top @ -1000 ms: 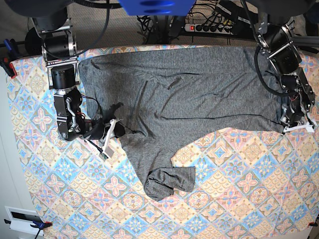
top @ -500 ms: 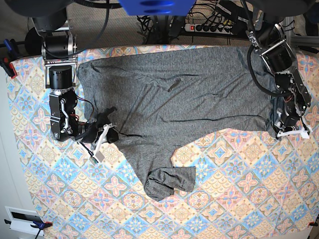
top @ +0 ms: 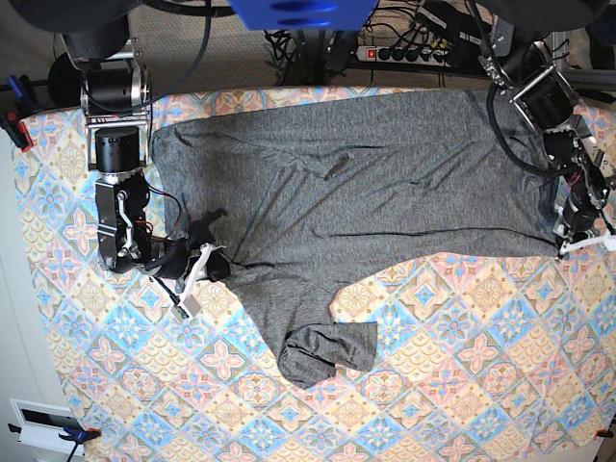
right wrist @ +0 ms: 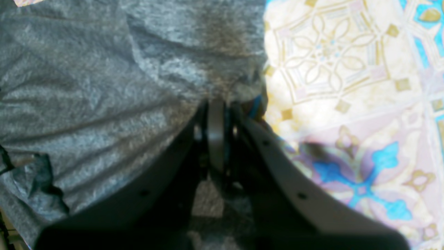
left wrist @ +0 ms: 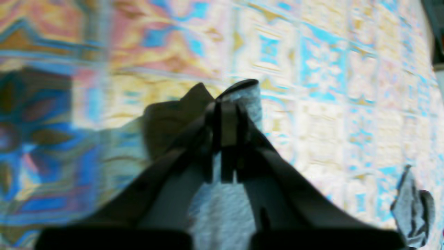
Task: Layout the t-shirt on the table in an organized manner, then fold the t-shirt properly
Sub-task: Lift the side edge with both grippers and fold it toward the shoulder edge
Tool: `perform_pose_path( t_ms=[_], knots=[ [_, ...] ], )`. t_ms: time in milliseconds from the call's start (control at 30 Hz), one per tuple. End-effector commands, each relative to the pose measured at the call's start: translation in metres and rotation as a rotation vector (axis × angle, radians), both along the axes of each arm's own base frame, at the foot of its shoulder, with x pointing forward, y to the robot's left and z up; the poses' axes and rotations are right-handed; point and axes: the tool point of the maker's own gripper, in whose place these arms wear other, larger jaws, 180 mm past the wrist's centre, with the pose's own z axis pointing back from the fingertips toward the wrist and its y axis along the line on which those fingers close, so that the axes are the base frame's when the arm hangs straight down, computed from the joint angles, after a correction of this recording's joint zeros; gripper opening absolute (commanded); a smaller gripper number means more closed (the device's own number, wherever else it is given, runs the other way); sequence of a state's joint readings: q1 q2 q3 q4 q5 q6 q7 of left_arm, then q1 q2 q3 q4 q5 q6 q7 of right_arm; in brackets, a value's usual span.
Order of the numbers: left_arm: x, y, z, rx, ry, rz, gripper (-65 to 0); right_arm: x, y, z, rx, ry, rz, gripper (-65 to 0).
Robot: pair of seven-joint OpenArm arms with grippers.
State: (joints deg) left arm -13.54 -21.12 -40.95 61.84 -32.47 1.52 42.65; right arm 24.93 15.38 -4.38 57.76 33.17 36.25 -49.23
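My left gripper will lose the t-shirt's corner, now held above the tiled cloth: the corner will slip out of the shut fingers as they move back toward my base, before they open.
The dark-grey t-shirt [top: 366, 183] lies spread across the far half of the table [top: 462, 366], with one sleeve [top: 327, 351] bunched toward the middle. My left gripper [top: 580, 243] is shut on the shirt's edge at the right side of the base view. The left wrist view shows its jaws [left wrist: 225, 107] pinching a corner of grey cloth [left wrist: 248, 93] above the tiled cloth. My right gripper [top: 202, 262] is shut on a bunched fold at the shirt's left edge. In the right wrist view it [right wrist: 216, 107] bites the grey knit [right wrist: 104, 86] beside the bare tablecloth [right wrist: 347, 69].
A power strip [top: 409, 53] and cables lie behind the table's far edge. A clamp [top: 14, 125] grips the left edge. A white device [top: 43, 423] sits off the near-left corner. The near half of the table shows only tiles and the shirt's bunched sleeve.
My left gripper has moved outward to the right with the shirt's edge, stretching the hem. My right gripper shifted slightly left at first and has since held still.
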Motion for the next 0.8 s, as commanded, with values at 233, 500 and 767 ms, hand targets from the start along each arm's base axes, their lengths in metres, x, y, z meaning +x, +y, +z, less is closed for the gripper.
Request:
perform_pose_path(
  t_ms=[233, 500, 767],
  knots=[
    [-0.004, 0.011, 0.035, -0.005, -0.116, -0.008, -65.0, 0.027, 0.007, 0.059, 0.010, -0.184, 0.032, -65.0],
    [-0.024, -0.003, 0.052, -0.041, -0.129, -0.100, -65.0, -0.005, 0.017, 0.050, -0.001, -0.196, 0.071, -65.0],
    [-0.062, 0.012, 0.067, 0.063, -0.103, -0.101, -65.0, -0.024, -0.017, 0.028, 0.022, -0.144, -0.047, -65.0]
  ],
)
